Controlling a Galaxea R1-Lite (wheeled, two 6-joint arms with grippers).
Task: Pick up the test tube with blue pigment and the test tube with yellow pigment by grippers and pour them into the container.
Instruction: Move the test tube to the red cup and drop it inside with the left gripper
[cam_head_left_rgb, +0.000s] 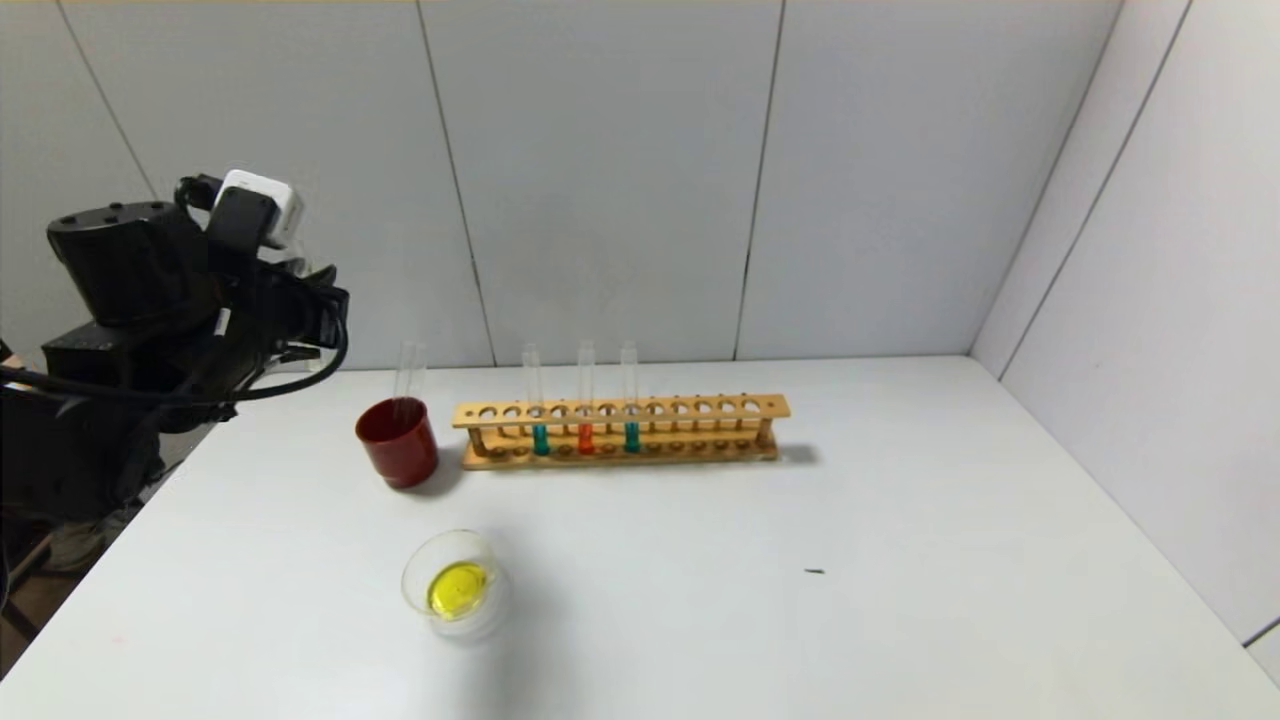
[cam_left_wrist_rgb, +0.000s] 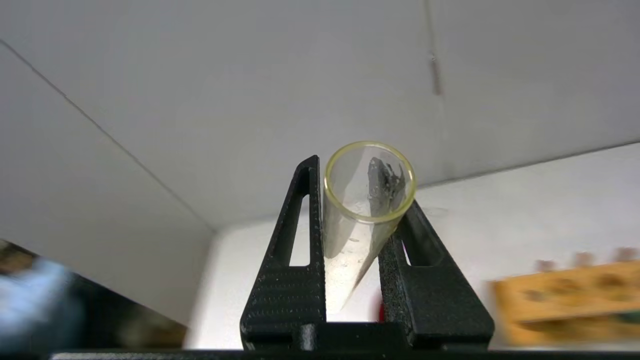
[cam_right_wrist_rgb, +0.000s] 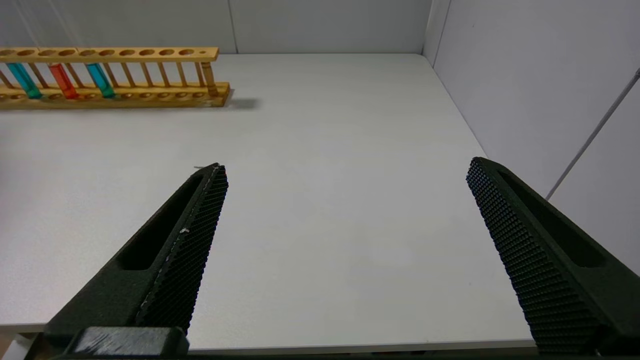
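Next, my left gripper lets go of the empty yellow-rimmed test tube inside the dark red cup (cam_head_left_rgb: 395, 418), which is next to the wooden rack.
My left gripper (cam_head_left_rgb: 325, 295) is raised at the far left, above the table's back left part. In the left wrist view it (cam_left_wrist_rgb: 360, 185) is shut on a tilted clear test tube (cam_left_wrist_rgb: 367, 182) with a yellowish rim and no liquid in it. The clear glass dish (cam_head_left_rgb: 470, 540) at the front left holds a pool of yellow liquid. Two teal-blue tubes (cam_head_left_rgb: 540, 438) (cam_head_left_rgb: 631, 436) stand in the wooden rack (cam_head_left_rgb: 700, 408) on either side of an orange tube (cam_head_left_rgb: 585, 438). My right gripper (cam_right_wrist_rgb: 348, 166) is open and empty over the table's near right edge, far from the rack (cam_right_wrist_rgb: 165, 52).
A dark red cup (cam_head_left_rgb: 398, 445) stands just left of the rack, with a clear empty tube (cam_head_left_rgb: 410, 370) rising out of it. A small dark speck (cam_head_left_rgb: 815, 571) lies on the white table. Grey walls close the back and the right.
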